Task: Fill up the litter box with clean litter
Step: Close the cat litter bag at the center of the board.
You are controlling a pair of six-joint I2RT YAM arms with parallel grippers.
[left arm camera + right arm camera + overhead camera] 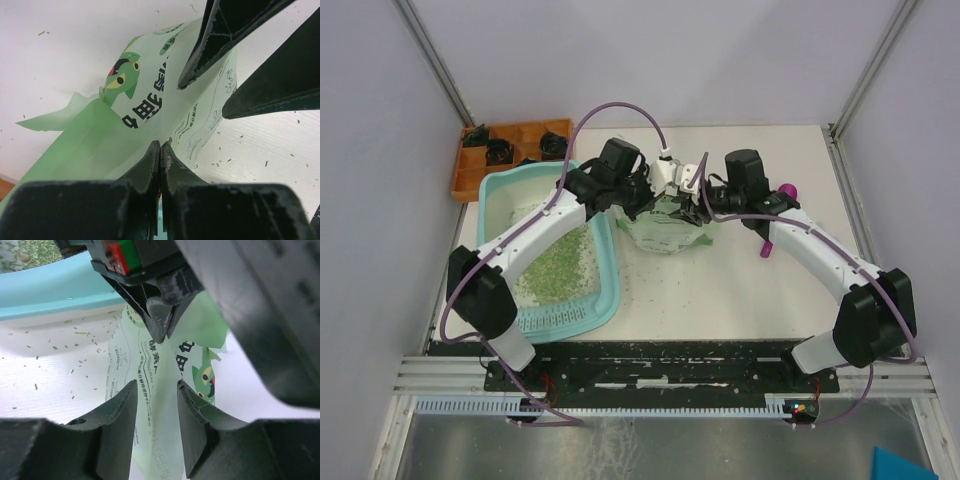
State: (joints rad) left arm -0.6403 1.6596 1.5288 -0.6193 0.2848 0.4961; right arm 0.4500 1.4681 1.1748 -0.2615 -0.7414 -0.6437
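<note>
The bag's edge is between my right gripper's fingers close beside my left gripper, so my right gripper should grip farther along the bag's loose edge (pixel 165 455) and pull it straight.
The light-teal litter box (pixel 498 190) stands at the left, with green clean litter (pixel 555 265) spread over its near half. A pale green printed bag (pixel 670 228) stands beside the box at the table's middle. My left gripper (pixel 645 195) is shut on the bag's top edge; in the left wrist view its fingers (pixel 150 162) meet over the bag (pixel 135 110). My right gripper (pixel 156 385) is open, its jaws astride the bag's edge (pixel 131 340), facing the left gripper (pixel 159 322). The box rim (pixel 55 290) and litter (pixel 30 252) show behind.
An orange compartment tray (pixel 470 170) holding black parts sits at the back left corner. A magenta scoop (pixel 782 190) lies at the right, partly hidden under my right arm. Stray granules (pixel 670 290) dot the white table in front of the bag.
</note>
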